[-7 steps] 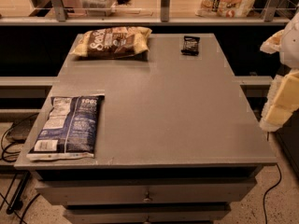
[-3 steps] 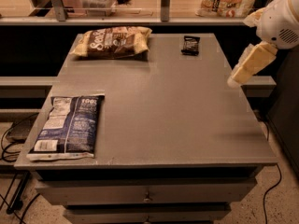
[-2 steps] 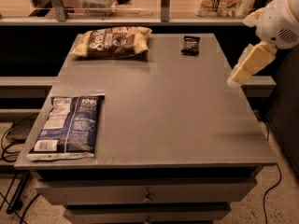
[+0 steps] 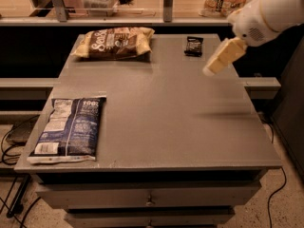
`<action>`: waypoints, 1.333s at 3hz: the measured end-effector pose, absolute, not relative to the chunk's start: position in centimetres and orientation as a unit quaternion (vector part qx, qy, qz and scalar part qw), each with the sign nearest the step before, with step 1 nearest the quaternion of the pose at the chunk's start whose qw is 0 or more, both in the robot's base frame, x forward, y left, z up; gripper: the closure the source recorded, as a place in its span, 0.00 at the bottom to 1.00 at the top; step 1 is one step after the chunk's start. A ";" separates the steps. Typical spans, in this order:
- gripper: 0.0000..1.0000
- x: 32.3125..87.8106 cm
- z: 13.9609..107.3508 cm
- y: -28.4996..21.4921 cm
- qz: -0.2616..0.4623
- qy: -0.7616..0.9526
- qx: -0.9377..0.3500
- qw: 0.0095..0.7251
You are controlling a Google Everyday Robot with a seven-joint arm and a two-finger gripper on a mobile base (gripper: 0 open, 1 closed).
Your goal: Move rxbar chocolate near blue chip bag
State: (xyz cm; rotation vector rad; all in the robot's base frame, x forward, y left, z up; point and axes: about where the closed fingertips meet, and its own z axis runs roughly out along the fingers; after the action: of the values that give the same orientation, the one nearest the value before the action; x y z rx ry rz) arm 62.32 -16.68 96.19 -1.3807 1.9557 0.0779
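Note:
My gripper needs to go next to the rxbar chocolate's middle [image 4: 194,46], near the far edge of the table beside the brown chip bag, and close there.
The rxbar chocolate [image 4: 193,45] is a small flat black wrapper lying near the far right corner of the grey table [image 4: 161,108]. The blue chip bag [image 4: 70,128] lies flat at the near left corner, dark blue and white with a centre seam. My gripper [image 4: 221,57] hangs above the table's right side, a little to the right of and nearer than the rxbar, not touching it. It holds nothing that I can see.
A brown-and-tan chip bag [image 4: 114,42] lies at the far left of the table. A shelf with a glass front [image 4: 142,4] runs behind the table. Drawers [image 4: 149,198] sit under the front edge. Cables [image 4: 9,146] lie on the floor at left.
My arm has swung up from the table's right edge and then moved left over the table, towards the rxbar. The objects on the table have not moved.

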 end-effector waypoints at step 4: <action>0.00 76.0 91.1 -16.6 0.113 0.782 -0.449 0.417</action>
State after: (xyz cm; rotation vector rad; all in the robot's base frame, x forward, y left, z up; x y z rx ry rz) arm 75.98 -16.64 91.14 -1.1270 1.9626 0.2833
